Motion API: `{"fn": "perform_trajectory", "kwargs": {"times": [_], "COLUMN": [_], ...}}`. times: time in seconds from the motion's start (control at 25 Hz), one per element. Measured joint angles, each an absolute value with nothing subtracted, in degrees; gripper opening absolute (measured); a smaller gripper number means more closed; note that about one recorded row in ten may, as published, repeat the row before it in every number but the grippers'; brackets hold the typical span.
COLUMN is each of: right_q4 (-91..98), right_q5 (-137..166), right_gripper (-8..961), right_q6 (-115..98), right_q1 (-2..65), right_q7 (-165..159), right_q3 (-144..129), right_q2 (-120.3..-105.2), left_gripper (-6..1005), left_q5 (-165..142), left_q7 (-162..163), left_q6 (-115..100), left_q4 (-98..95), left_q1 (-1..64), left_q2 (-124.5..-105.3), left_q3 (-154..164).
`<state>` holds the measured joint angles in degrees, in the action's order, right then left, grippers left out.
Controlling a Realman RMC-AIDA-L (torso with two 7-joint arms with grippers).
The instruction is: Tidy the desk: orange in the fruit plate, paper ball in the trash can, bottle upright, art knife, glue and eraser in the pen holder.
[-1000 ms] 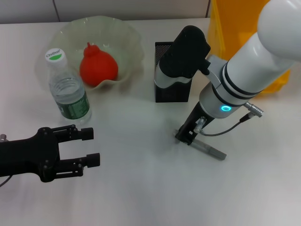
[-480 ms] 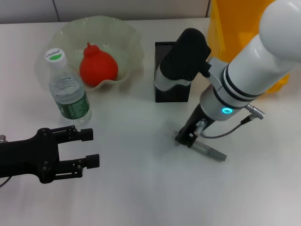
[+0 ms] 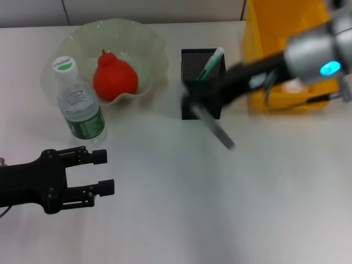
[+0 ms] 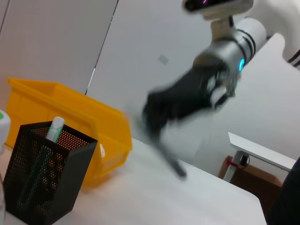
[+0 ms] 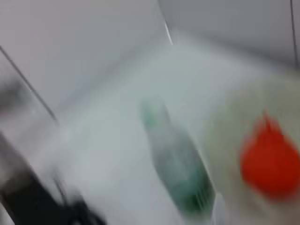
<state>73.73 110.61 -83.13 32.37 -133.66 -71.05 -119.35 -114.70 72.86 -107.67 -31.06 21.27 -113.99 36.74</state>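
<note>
My right gripper should release the grey art knife inside the black mesh pen holder [image 3: 189, 65], next to the green stick with the white top.
My right gripper [image 3: 193, 103] is blurred with motion in front of the black mesh pen holder [image 3: 192, 60]. It is shut on the grey art knife [image 3: 219, 132], which hangs slanted above the table. The left wrist view shows the gripper [image 4: 161, 117], the knife [image 4: 171, 159] and the holder [image 4: 47, 173], which has a white-topped green stick [image 3: 212, 63] in it. The orange [image 3: 114, 78] lies in the fruit plate [image 3: 148, 41]. The bottle [image 3: 80, 107] stands upright beside the plate. My left gripper [image 3: 104, 171] is open and empty at the front left. The eraser is out of view, and the paper ball is in the yellow bin.
A yellow bin [image 3: 286, 33] stands at the back right behind my right arm, and also shows in the left wrist view [image 4: 70, 117]. The right wrist view is blurred, showing the bottle [image 5: 178, 164] and the orange [image 5: 272, 159].
My right arm has swung up and back fast, lifting the art knife off the table to just in front of the pen holder. The left arm has not moved.
</note>
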Motion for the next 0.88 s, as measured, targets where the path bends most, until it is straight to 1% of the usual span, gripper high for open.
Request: {"fn": "perform_trajectory", "kwargs": {"times": [0.08,0.36,0.4,0.52,0.64,0.8,0.88], "right_q4": [70.9,38.2,31.9,25.0,21.2,15.1,14.7], "right_q5": [105.8,76.1,70.4,63.8,61.4,61.2,61.2], "right_gripper": [128,130,131,132,133,134,135], "right_q6": [-83.1,-83.8,-83.9,-83.2,-81.7,-76.8,-76.2], "right_q1": [31.8,31.1,31.2,31.8,33.2,37.3,37.6], "right_q7": [-129.2,-83.9,-71.8,-58.7,-54.1,-51.3,-51.3], "right_q3": [-68.6,-57.4,-56.4,-56.9,-57.4,-57.5,-57.8], "right_q2": [-119.32,-119.17,-119.33,-119.66,-119.77,-119.82,-119.83], "left_gripper": [743,743,743,743,743,743,743], "left_q5": [-114.7,-114.3,-114.2,-114.1,-114.1,-114.1,-114.0], "left_q7": [72.9,72.9,72.8,72.7,72.6,72.2,72.0], "left_q6": [-107.7,-107.7,-107.7,-107.6,-107.4,-107.3,-107.3], "left_q4": [-31.1,-30.9,-30.8,-31.0,-31.1,-31.1,-31.0], "left_q1": [21.3,21.5,21.5,21.6,21.7,22.0,22.1], "left_q2": [-113.99,-114.17,-114.31,-114.86,-115.22,-115.77,-115.87], "left_q3": [36.7,36.7,36.7,36.7,36.4,36.0,35.9]}}
